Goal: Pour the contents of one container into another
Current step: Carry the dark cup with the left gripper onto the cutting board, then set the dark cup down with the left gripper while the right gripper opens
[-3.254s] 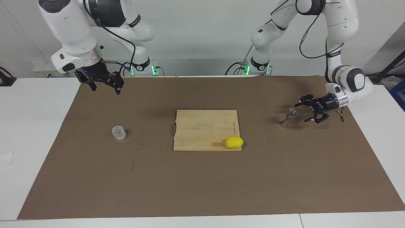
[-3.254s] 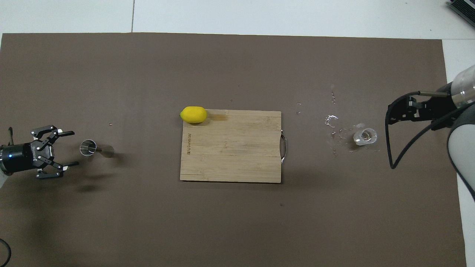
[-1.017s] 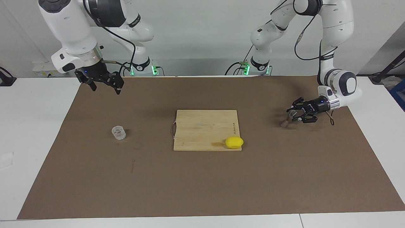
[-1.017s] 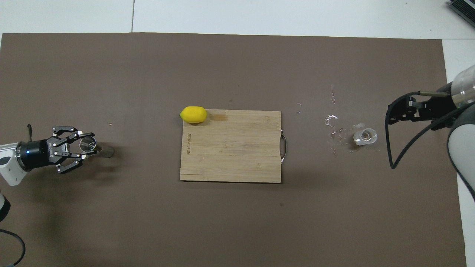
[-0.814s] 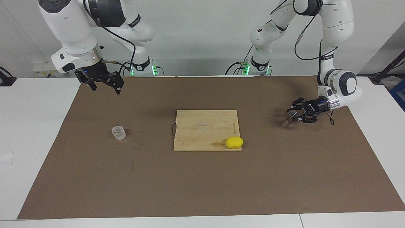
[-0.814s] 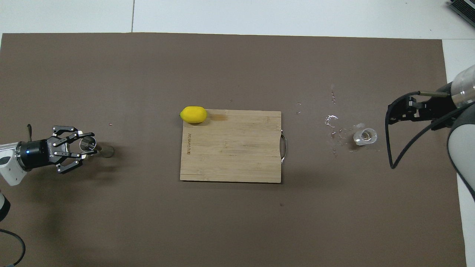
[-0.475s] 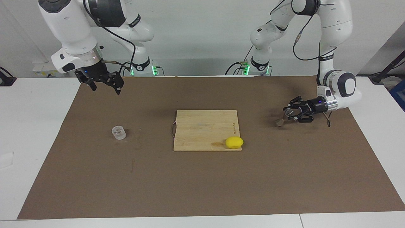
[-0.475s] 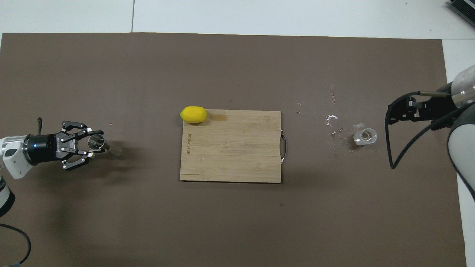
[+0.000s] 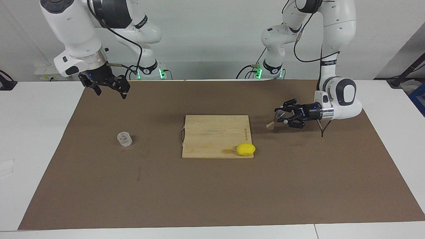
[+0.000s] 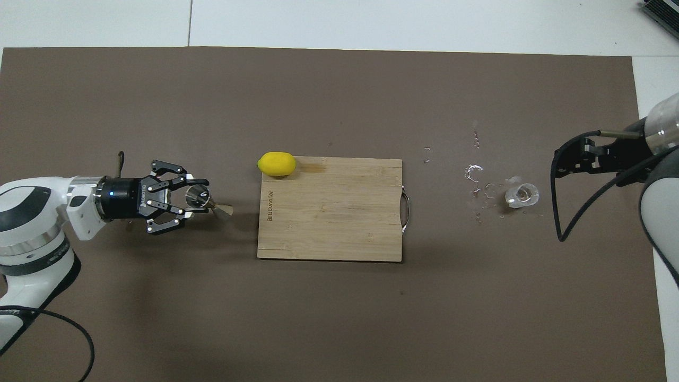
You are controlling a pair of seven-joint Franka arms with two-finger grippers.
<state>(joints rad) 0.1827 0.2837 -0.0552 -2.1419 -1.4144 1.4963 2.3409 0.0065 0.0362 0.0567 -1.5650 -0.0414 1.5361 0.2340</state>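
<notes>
My left gripper is to release the silvery metal jigger, now held just above the brown mat, near the middle of the wooden cutting board [image 10: 346, 201], a little toward its handle.
The silvery metal jigger [image 9: 272, 123] is tilted in my left gripper [image 9: 281, 116], which is shut on its upper cone and holds it just above the brown mat, beside the cutting board's edge toward the left arm's end. In the overhead view the jigger [image 10: 220, 208] sticks out of the left gripper [image 10: 195, 197]. The small clear cup [image 9: 124, 139] stands upright on the mat toward the right arm's end; it also shows in the overhead view [image 10: 522, 194]. My right gripper [image 9: 111, 93] is open, empty and raised over the mat, apart from the cup, and waits.
A wooden cutting board [image 9: 212, 132] lies mid-table, with a yellow lemon [image 9: 246, 149] on its corner farthest from the robots, toward the left arm's end. Small clear droplets [image 10: 473, 174] lie on the mat [image 10: 339, 318] beside the cup.
My left gripper closed on the jigger, tilted and lifted it, and carried it toward the cutting board. The right arm and the clear cup have not moved.
</notes>
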